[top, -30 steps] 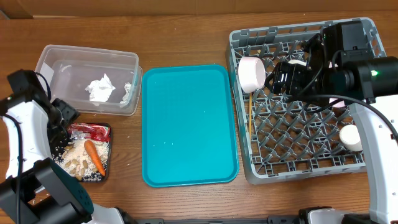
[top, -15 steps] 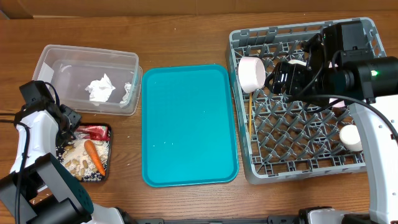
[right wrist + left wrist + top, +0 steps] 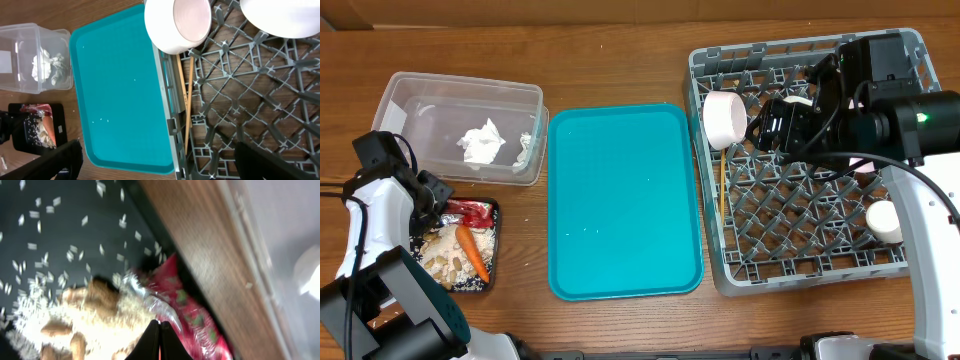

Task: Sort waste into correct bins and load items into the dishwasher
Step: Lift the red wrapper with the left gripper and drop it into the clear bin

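Observation:
My left gripper's fingers are closed and empty above the silver edge of the red wrapper. Next, I open them and pinch the wrapper itself (image 3: 471,213) before lifting toward the clear tub.
The shallow black tray (image 3: 470,288) holds the red wrapper (image 3: 470,211), the carrot piece (image 3: 472,252) and beige food scraps (image 3: 442,255). My left gripper (image 3: 432,195) hovers over the tray's top-left corner. In the left wrist view its jaws (image 3: 160,324) are shut tip to tip with nothing between them, just above the wrapper's silver edge (image 3: 150,297). Crumpled white paper (image 3: 482,143) lies in the clear tub (image 3: 460,82). My right gripper (image 3: 165,160) is open and empty above the grey dish rack (image 3: 800,200), which holds a white bowl (image 3: 725,120), chopsticks (image 3: 724,190) and a cup (image 3: 883,222).
The flat teal tray (image 3: 620,200) lies between the bins and the rack. The rack's left wall (image 3: 167,100) stands against the teal tray's right edge. A second white dish (image 3: 280,15) sits at the rack's far side. The right arm (image 3: 880,110) spans the rack's upper part.
The left gripper has closed from open to fully shut and shifted slightly right over the black tray. The right arm and the dishes have not moved.

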Robot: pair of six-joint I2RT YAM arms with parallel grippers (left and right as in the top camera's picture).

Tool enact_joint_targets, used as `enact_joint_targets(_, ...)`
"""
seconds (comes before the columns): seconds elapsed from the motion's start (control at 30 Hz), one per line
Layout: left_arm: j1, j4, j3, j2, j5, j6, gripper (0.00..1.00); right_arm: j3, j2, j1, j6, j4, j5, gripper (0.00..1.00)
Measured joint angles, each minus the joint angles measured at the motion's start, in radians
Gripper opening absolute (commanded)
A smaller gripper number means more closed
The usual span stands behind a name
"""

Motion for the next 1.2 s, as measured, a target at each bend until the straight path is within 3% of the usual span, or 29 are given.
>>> enact_joint_targets(0.23, 0.000, -0.125, 0.111, -0.003, 0.007, 0.028, 0.04, 0.000, 0.000, 0.000, 0.000, 0.011, 0.000, 1.00)
enact_joint_targets(0.27, 0.000, -0.125, 0.119, -0.006, 0.007, 0.028, 0.10, 0.000, 0.000, 0.000, 0.001, 0.014, 0.000, 1.00)
enact_joint_targets(0.33, 0.000, -0.121, 0.121, -0.009, 0.003, 0.026, 0.45, 0.000, 0.000, 0.000, 0.001, 0.015, 0.000, 1.00)
enact_joint_targets(0.43, 0.000, -0.071, 0.109, -0.009, 0.002, 0.016, 0.83, 0.000, 0.000, 0.000, 0.000, 0.011, 0.000, 1.00)
enact_joint_targets(0.47, 0.000, -0.045, 0.099, -0.009, 0.000, 0.013, 0.90, 0.000, 0.000, 0.000, 0.000, 0.010, 0.000, 1.00)
enact_joint_targets(0.57, 0.000, 0.018, 0.057, -0.009, -0.001, 0.004, 0.94, 0.000, 0.000, 0.000, 0.000, 0.006, 0.000, 1.00)
enact_joint_targets(0.63, 0.000, 0.061, 0.023, -0.009, -0.001, -0.003, 0.89, 0.000, 0.000, 0.000, 0.001, 0.003, 0.000, 1.00)
enact_joint_targets(0.7, 0.000, 0.101, -0.013, -0.009, -0.001, -0.008, 0.73, 0.000, 0.000, 0.000, 0.001, 0.003, 0.000, 1.00)
enact_joint_targets(0.73, 0.000, 0.105, -0.017, -0.009, -0.001, -0.013, 0.70, 0.000, 0.000, 0.000, 0.001, 0.003, 0.000, 1.00)
enact_joint_targets(0.97, 0.000, 0.159, -0.040, -0.002, -0.005, -0.030, 0.64, 0.000, 0.000, 0.000, 0.000, 0.002, 0.000, 1.00)
enact_joint_targets(1.07, 0.000, 0.166, -0.040, 0.023, -0.005, -0.035, 0.45, 0.000, 0.000, 0.000, 0.000, 0.002, 0.000, 1.00)
enact_joint_targets(1.17, 0.000, 0.173, -0.040, 0.053, -0.004, -0.037, 0.16, 0.000, 0.000, 0.000, 0.000, 0.001, 0.000, 1.00)
enact_joint_targets(1.2, 0.000, 0.174, -0.040, 0.058, -0.003, -0.039, 0.11, 0.000, 0.000, 0.000, 0.001, 0.000, 0.000, 1.00)
